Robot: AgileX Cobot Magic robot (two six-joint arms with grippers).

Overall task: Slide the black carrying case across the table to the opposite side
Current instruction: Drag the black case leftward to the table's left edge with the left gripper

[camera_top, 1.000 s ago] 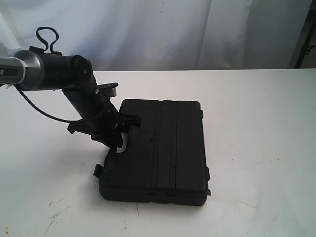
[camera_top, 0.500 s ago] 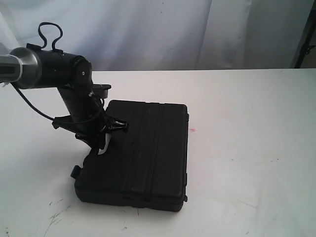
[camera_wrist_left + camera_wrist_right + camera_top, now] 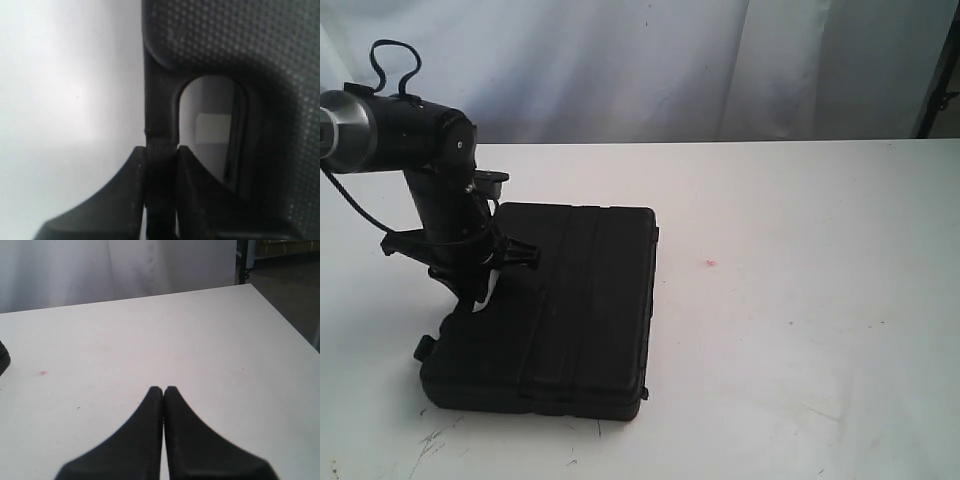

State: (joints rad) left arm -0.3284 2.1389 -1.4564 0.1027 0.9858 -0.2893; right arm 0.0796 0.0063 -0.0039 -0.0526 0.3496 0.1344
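My left gripper should release the black carrying case on the white table point(image 3: 458, 302) just behind the dark scuffs.
The black carrying case point(image 3: 555, 310) lies flat on the white table point(image 3: 800, 260), left of the middle in the exterior view. My left gripper point(image 3: 480, 290) comes down on the case's left edge and is shut on its handle point(image 3: 160, 120); the two fingers pinch the handle bar between them, with the textured lid point(image 3: 240, 45) beside it. My right gripper point(image 3: 163, 389) hovers over bare table, shut with nothing between its fingers, and a corner of the case point(image 3: 3, 360) shows at that view's edge. The right arm is outside the exterior view.
A small red mark point(image 3: 709, 264) sits on the tabletop right of the case. Dark scuffs point(image 3: 435, 440) mark the front left. A white curtain point(image 3: 640, 60) hangs behind the table's far edge. Dark floor point(image 3: 295, 290) lies beyond the table's right edge.
My left gripper has pulled the case to the left across the table by its handle, uncovering the red mark. The right gripper has stayed shut.
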